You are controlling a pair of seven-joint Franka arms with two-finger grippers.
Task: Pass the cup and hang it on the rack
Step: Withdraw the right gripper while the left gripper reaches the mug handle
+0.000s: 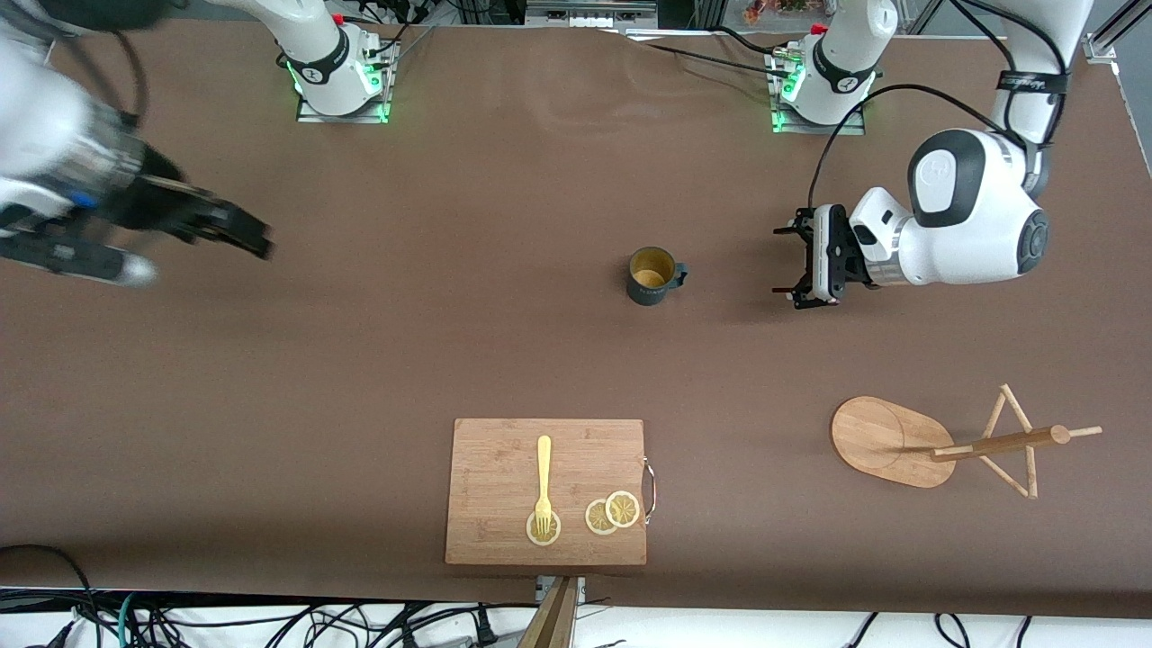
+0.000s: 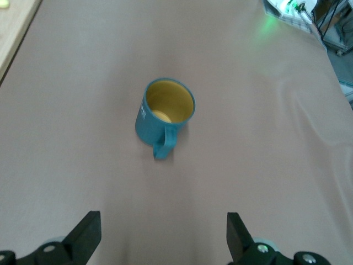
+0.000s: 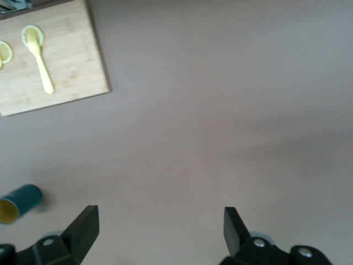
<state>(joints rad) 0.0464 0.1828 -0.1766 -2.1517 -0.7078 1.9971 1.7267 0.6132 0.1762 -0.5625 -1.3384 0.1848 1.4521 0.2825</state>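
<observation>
I need to close my left gripper on the handle (image 1: 680, 275) (image 2: 167, 143) of the dark teal cup, because the handle points toward that gripper.
The cup (image 1: 652, 274), dark teal with a tan inside, stands upright on the brown table near its middle. Its handle points toward my left gripper (image 1: 779, 261). That gripper is open and level with the cup, a short way off toward the left arm's end. In the left wrist view the cup (image 2: 164, 113) lies ahead of the open left gripper (image 2: 161, 229). My right gripper (image 1: 256, 236) is open and empty over the right arm's end of the table, far from the cup (image 3: 19, 202). The wooden rack (image 1: 877, 439) stands nearer the front camera, toward the left arm's end.
A wooden cutting board (image 1: 495, 468) lies near the table's front edge, with a yellow fork (image 1: 544, 481) and lemon slices (image 1: 612, 513) on it. The right wrist view also shows that board (image 3: 71, 61). Cables run along the table's front edge.
</observation>
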